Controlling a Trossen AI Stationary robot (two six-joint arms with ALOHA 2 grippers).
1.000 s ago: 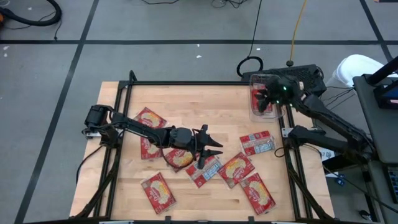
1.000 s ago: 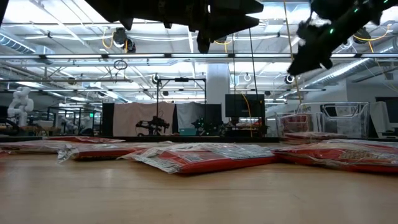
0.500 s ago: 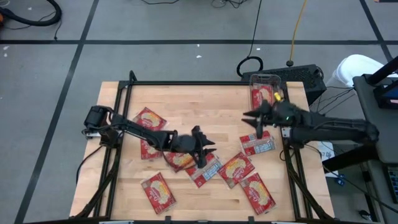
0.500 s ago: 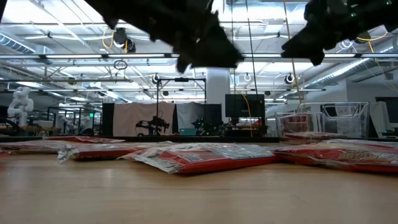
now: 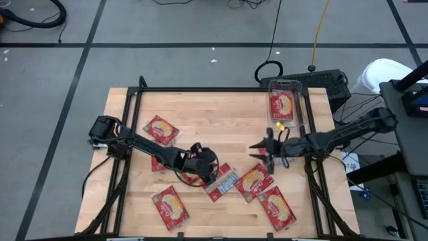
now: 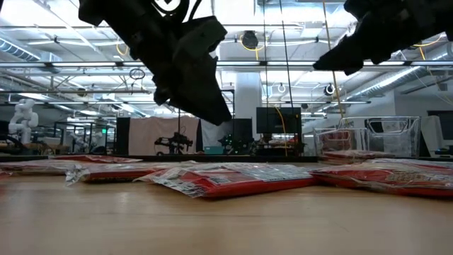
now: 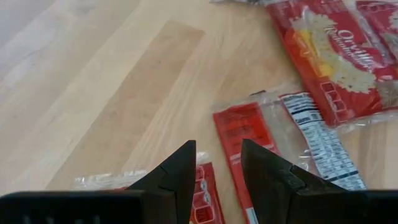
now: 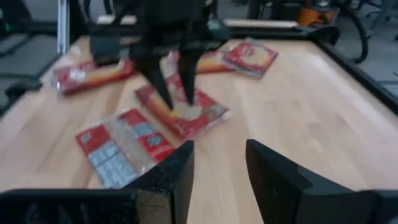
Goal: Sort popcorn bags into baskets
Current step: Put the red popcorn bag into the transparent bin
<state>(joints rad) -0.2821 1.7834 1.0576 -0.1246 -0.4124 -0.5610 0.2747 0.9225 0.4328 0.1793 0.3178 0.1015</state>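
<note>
Next, my left gripper backs away and takes the face-up bag by its far edge (image 7: 82,185), as it is pointing at the corner where the face-up bag meets the printed-back bag.
Several red popcorn bags lie flat on the wooden table, among them one at the far left (image 5: 160,128), one printed-back up (image 5: 222,182) and one beside it (image 5: 254,181). A clear basket (image 5: 298,114) at the table's far right corner holds one bag (image 5: 283,106). My left gripper (image 5: 210,175) (image 7: 217,162) is open, tipped down just above the bags at the table's middle, one bag (image 7: 200,186) right under its fingertips. My right gripper (image 5: 257,152) (image 8: 219,158) is open and empty, above the table right of centre, pointing left toward the left gripper (image 8: 174,81).
More bags lie near the front edge (image 5: 170,204) (image 5: 276,207). A black frame (image 5: 200,89) runs round the table. Bare wood (image 5: 221,114) spans the far middle. Cables and a dark box (image 5: 321,80) sit beyond the basket.
My right gripper has swung from over the basket toward the table's near edge and middle, sinking and turning to point left. My left gripper has tipped steeply downward and sunk toward the bags at the middle. Both stay open; no bag has moved.
</note>
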